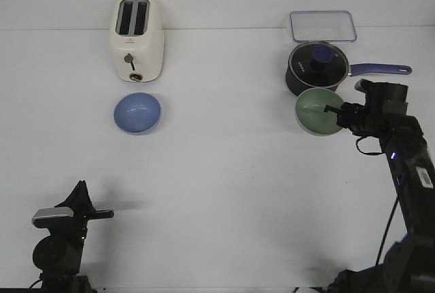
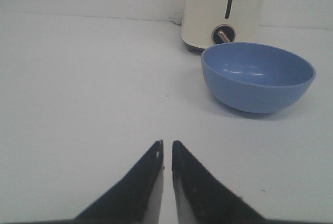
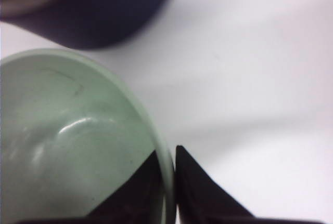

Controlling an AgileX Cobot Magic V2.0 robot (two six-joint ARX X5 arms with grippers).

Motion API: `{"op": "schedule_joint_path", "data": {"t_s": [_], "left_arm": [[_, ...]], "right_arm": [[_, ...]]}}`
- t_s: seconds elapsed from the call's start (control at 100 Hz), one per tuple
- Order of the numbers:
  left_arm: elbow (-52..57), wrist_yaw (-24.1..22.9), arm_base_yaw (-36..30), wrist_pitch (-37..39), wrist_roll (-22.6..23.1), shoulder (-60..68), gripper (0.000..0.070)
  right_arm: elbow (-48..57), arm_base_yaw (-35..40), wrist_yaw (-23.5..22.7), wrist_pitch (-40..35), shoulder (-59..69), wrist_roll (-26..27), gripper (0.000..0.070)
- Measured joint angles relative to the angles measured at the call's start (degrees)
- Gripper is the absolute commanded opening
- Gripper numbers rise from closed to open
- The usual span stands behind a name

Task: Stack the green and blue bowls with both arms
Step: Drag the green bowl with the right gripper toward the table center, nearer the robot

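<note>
Next, my right gripper releases the green bowl on the bare table (image 1: 228, 196) between my arms, level with my left gripper.
The pale green bowl (image 1: 317, 111) sits on the white table just in front of the navy pot. My right gripper (image 1: 334, 111) is shut on its right rim, one finger inside and one outside; the right wrist view shows the bowl (image 3: 62, 146) with the rim pinched between the fingers (image 3: 197, 193). The blue bowl (image 1: 137, 113) stands in front of the toaster, and also shows in the left wrist view (image 2: 257, 76). My left gripper (image 2: 167, 148) is shut and empty, low at the front left (image 1: 102, 215), well short of the blue bowl.
A cream toaster (image 1: 138, 38) stands behind the blue bowl. A dark navy long-handled pot (image 1: 318, 67) with a glass lid stands right behind the green bowl, its handle pointing right. A clear lidded container (image 1: 323, 26) lies at the back right.
</note>
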Motion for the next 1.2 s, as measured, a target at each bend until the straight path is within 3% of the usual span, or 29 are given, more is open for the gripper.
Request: {"op": "schedule_joint_path", "data": {"t_s": [0.13,0.31,0.47,0.61,0.69,1.03,1.1,1.2], "left_arm": [[0.0,0.0,0.0,0.0,0.0,0.0,0.0015],[0.0,0.0,0.0,0.0,0.0,0.0,0.0015],[0.0,0.0,0.0,0.0,0.0,0.0,0.0016],[0.0,0.0,0.0,0.0,0.0,0.0,0.0015],[0.0,0.0,0.0,0.0,0.0,0.0,0.0015],[0.0,0.0,0.0,0.0,0.0,0.0,0.0015],[0.0,0.0,0.0,0.0,0.0,0.0,0.0016],[0.0,0.0,0.0,0.0,0.0,0.0,0.0015]], "right_arm": [[-5.1,5.6,-1.0,0.0,-10.6,0.0,0.0],[-17.2,20.0,-0.8,2.1,-21.8,1.6,0.0],[-24.2,34.8,5.4,6.9,-23.1,4.5,0.0],[-26.9,43.6,9.5,9.2,-20.2,6.5,0.0],[-26.9,46.2,11.8,10.4,-17.8,6.8,0.0],[-26.9,47.4,12.3,10.9,-10.1,7.2,0.0],[-26.9,47.4,12.2,11.1,-10.0,7.2,0.0067],[-26.9,47.4,12.3,11.1,-10.0,7.2,0.0337]]}}
